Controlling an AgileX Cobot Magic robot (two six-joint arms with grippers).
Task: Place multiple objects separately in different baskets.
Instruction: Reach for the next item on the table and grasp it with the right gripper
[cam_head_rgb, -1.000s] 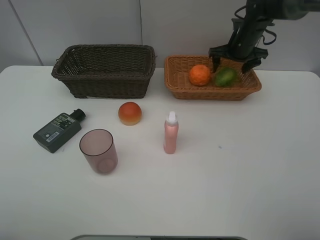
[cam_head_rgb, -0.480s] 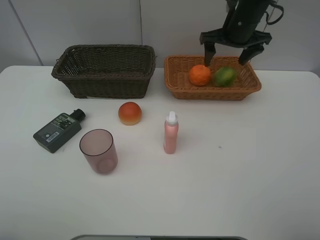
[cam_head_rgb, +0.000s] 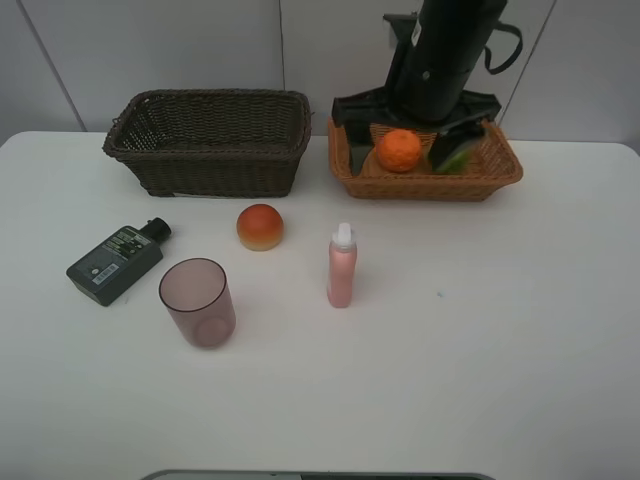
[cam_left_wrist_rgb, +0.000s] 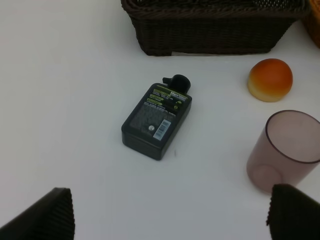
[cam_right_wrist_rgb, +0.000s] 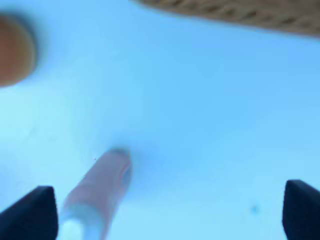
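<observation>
The upper body of the pink bottle, which stands upright on the table in front of the baskets, will be gripped by my right gripper just below the white cap (cam_head_rgb: 344, 237) (cam_right_wrist_rgb: 74, 227).
My right gripper (cam_head_rgb: 412, 118) hangs open over the table, in front of the orange-tan basket (cam_head_rgb: 430, 186), holding nothing. Behind it in that basket lie the orange tangerine (cam_head_rgb: 399, 150) and the green fruit (cam_head_rgb: 460, 158), which the arm partly hides. The blurred right wrist view shows the pink bottle (cam_right_wrist_rgb: 97, 195) between open fingertips (cam_right_wrist_rgb: 30, 212). On the table stand the pink bottle (cam_head_rgb: 342, 267), the peach-like fruit (cam_head_rgb: 260, 226), the pink cup (cam_head_rgb: 198, 302) and the dark-green bottle (cam_head_rgb: 115, 262). My left gripper (cam_left_wrist_rgb: 170, 220) is open above the dark-green bottle (cam_left_wrist_rgb: 157, 120), with the cup (cam_left_wrist_rgb: 287, 150) and the peach-like fruit (cam_left_wrist_rgb: 270, 80) beside it.
The deep dark-brown basket (cam_head_rgb: 210, 140) stands at the back left, with nothing seen in it, and its wall (cam_left_wrist_rgb: 210, 35) shows in the left wrist view. A white wall rises right behind both baskets. The left arm is out of the high view.
My right gripper has lifted out of the orange-tan basket and moved left and towards the camera, still open. The green fruit stays in the basket. Nothing else moved.
</observation>
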